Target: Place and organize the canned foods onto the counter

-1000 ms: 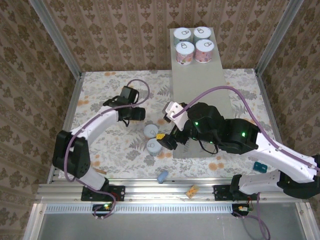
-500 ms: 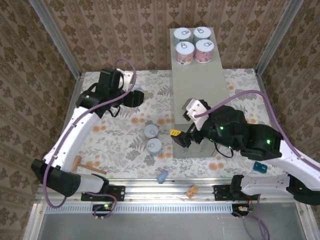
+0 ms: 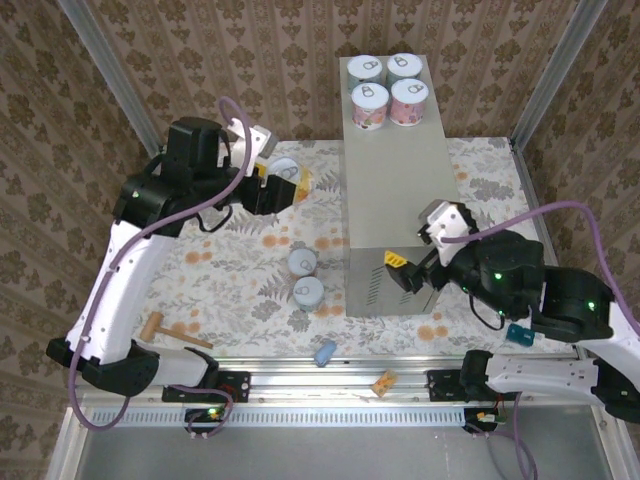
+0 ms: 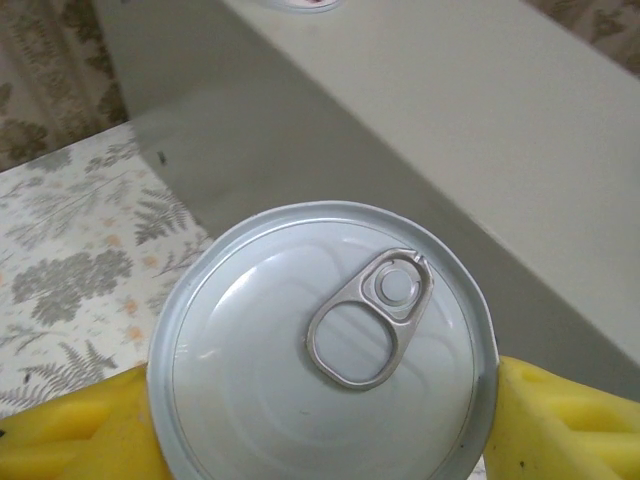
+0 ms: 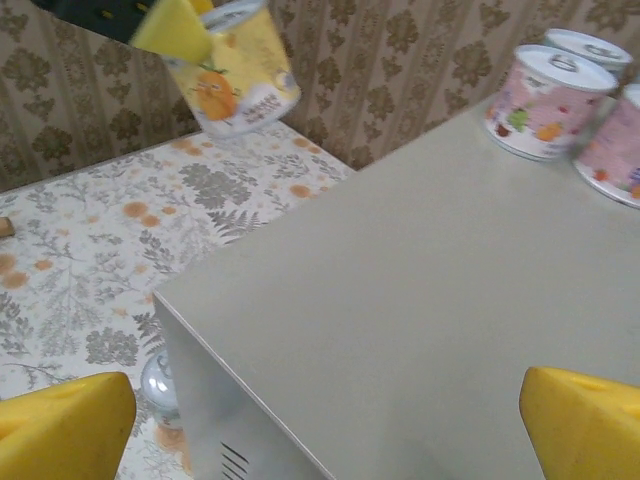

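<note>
I need to release the can with my left gripper on the counter's bare top (image 3: 386,193) between the far cans and the counter's near edge.
My left gripper (image 3: 283,178) is shut on a can (image 3: 283,170) with a yellow-orange label, held in the air left of the counter (image 3: 400,200). In the left wrist view its silvery pull-tab lid (image 4: 320,340) sits between the yellow pads (image 4: 80,430), with the counter's side wall (image 4: 300,150) just behind. Several cans stand at the counter's far end (image 3: 388,85). Two more cans (image 3: 302,262) (image 3: 309,292) stand on the floral floor by the counter's near left corner. My right gripper (image 3: 408,272) hangs open over the counter's near end (image 5: 400,300), nothing between its pads (image 5: 60,420).
Along the front edge lie a small blue lump (image 3: 325,352), a tan block (image 3: 383,381) and a wooden mallet (image 3: 165,330). A teal object (image 3: 518,333) sits by the right arm. Metal posts and patterned walls close in the floor on three sides.
The left arm has lifted the can off the floor and carried it up and right toward the counter. The right arm has drawn back right, from the floor cans to over the counter's near end.
</note>
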You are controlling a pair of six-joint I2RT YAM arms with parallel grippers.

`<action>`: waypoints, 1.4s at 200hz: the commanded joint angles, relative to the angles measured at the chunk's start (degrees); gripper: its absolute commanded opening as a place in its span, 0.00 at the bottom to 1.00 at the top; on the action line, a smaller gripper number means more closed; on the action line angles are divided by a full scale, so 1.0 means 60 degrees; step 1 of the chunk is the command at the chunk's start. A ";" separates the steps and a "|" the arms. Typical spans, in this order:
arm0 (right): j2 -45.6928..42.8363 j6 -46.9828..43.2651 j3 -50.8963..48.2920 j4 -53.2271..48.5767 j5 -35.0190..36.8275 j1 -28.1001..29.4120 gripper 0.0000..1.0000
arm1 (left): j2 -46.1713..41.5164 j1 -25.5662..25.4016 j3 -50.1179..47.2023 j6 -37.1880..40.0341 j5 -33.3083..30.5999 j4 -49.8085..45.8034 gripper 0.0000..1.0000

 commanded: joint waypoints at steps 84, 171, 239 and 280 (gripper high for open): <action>-0.1142 0.0772 -0.0672 -0.0973 0.0957 0.0076 1.00 | 0.1625 -0.1654 0.2983 0.0501 0.0579 -0.0731 0.62; -0.1611 0.0813 -0.0843 -0.1214 0.0987 0.0073 1.00 | 0.3864 -0.2954 0.5712 0.1104 -0.0841 -0.2305 0.62; -0.1821 0.0701 -0.1008 -0.1106 0.0957 0.0073 1.00 | 0.5050 -0.3338 0.7002 0.1164 -0.0954 -0.2555 0.65; -0.1908 0.0633 -0.1044 -0.1033 0.0954 0.0073 1.00 | 0.5498 -0.3517 0.7338 0.1159 -0.0851 -0.2436 0.70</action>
